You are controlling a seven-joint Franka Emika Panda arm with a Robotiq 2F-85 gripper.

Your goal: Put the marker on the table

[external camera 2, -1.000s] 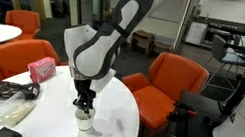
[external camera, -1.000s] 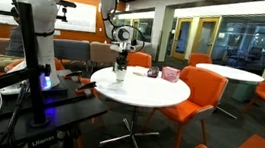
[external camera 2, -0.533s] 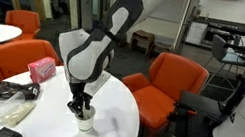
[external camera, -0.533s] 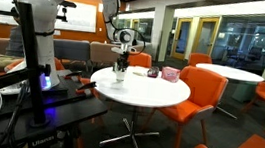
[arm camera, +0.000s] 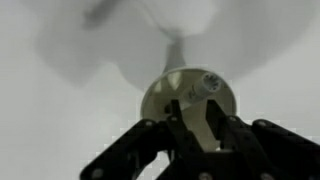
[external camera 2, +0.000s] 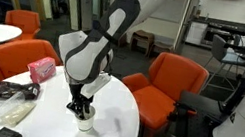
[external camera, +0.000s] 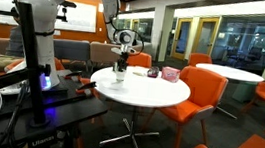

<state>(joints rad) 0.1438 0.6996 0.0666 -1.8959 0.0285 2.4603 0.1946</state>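
Note:
The marker stands slanted inside the cup with its light cap near the cup's rim, so next the gripper opens and closes around its upper end [arm camera: 201, 90] before lifting.
A white cup [external camera 2: 83, 123] stands on the large round white table [external camera 2: 51, 127], near its edge in an exterior view [external camera: 119, 77]. My gripper [external camera 2: 79, 107] points straight down into the cup. In the wrist view I look down into the cup [arm camera: 155, 95], and the marker [arm camera: 207, 85] leans inside it with its light cap up. My gripper [arm camera: 192, 105] has its two dark fingers part open over the marker, not yet shut on it. The marker's lower end is hidden by the fingers.
A pink box [external camera 2: 40, 68] stands further in on the table, with black items [external camera 2: 2, 89] and a clear bag [external camera 2: 15, 111] beside it. Orange chairs [external camera: 203, 92] ring the table. A second round white table [external camera: 228, 72] stands near the windows.
My gripper has come down toward the cup since a second ago, and the arm leans further over the table. In the last half second it has hardly moved.

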